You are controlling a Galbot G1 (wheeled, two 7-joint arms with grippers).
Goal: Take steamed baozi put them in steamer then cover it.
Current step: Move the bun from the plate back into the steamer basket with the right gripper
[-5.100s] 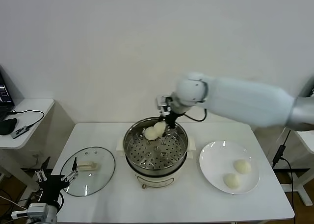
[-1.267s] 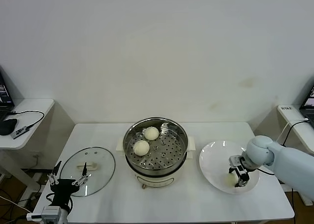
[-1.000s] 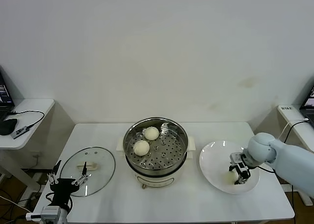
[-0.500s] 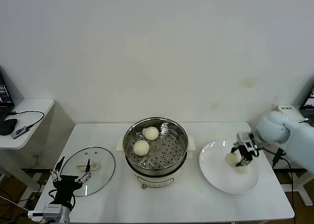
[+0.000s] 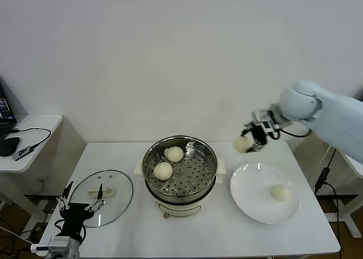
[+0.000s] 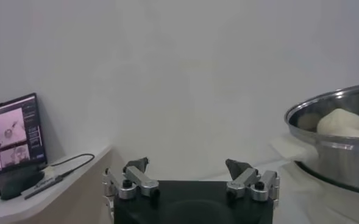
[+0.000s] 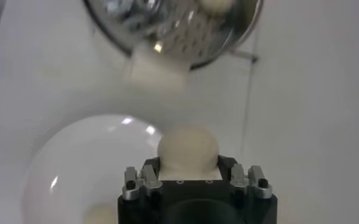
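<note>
The robot's right gripper needs to release its baozi, now held between the steamer and the white plate, on the steamer's holed bottom near the steamer's front rim (image 5: 180,185) (image 7: 127,9), beside the nearer baozi.
Two cream-white baozi (image 5: 174,153) (image 5: 163,170) lie in the shiny steamer (image 5: 180,186) at the table's middle. My right gripper (image 5: 249,140) is shut on a third baozi (image 5: 243,144) (image 7: 188,148), held in the air between the steamer and the white plate (image 5: 249,199). A fourth baozi (image 5: 278,192) rests on that plate. The glass cover (image 5: 102,198) lies flat on the table at the left. My left gripper (image 5: 79,205) (image 6: 187,167) hangs open and empty near the table's front left corner, just in front of the cover.
A low side table (image 5: 28,135) with a mouse and cables stands off the left edge. The white wall runs close behind the table. In the left wrist view a monitor (image 6: 11,141) glows at the far side.
My right gripper closed on one baozi on the plate, lifted it, and carried it up and left toward the steamer. One baozi stays on the plate. The left arm barely moved.
</note>
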